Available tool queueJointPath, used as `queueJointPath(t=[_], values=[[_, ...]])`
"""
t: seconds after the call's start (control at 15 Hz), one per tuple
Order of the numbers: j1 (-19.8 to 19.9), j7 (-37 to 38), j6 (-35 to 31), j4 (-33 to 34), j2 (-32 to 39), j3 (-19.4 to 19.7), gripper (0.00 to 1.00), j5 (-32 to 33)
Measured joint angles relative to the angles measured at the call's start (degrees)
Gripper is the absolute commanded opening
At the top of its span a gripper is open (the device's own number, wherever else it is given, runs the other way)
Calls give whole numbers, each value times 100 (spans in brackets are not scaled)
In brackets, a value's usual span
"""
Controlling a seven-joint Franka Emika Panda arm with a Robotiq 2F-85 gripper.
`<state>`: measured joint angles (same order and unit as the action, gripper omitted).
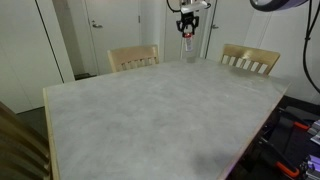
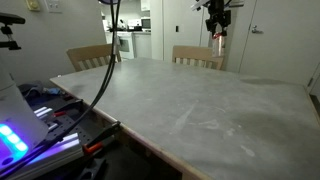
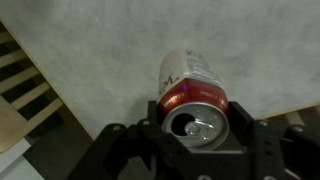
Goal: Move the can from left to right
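Observation:
I need to use my gripper to set the can down on the grey table [image 1: 217, 68] beside the wooden chair under my arm, close to the far edge of the table. The can still hangs well above the table.
The can [image 3: 190, 85] is silver-white with a red upper band and an opened metallic top. In the wrist view it sits between my gripper's [image 3: 195, 120] black fingers, which are shut on its sides. In both exterior views my gripper [image 1: 188, 22] [image 2: 216, 24] holds the can [image 1: 187, 38] [image 2: 216, 39] in the air well above the far edge of the grey table [image 1: 150, 110] [image 2: 200, 100]. The can hangs upright below the fingers and touches nothing else.
Two wooden chairs [image 1: 133, 58] [image 1: 250, 60] stand at the table's far side, also visible in an exterior view [image 2: 92, 55] [image 2: 197, 57]. A chair back [image 3: 25, 85] shows below in the wrist view. Cables and electronics [image 2: 45, 105] lie at a table corner.

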<state>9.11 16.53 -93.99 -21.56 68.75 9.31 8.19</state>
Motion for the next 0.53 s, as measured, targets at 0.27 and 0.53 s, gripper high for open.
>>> queueJointPath(t=[0.27,0.53], values=[[226,435,304,7,155,254,45,98],[511,869,731,8,261,341,45,98]])
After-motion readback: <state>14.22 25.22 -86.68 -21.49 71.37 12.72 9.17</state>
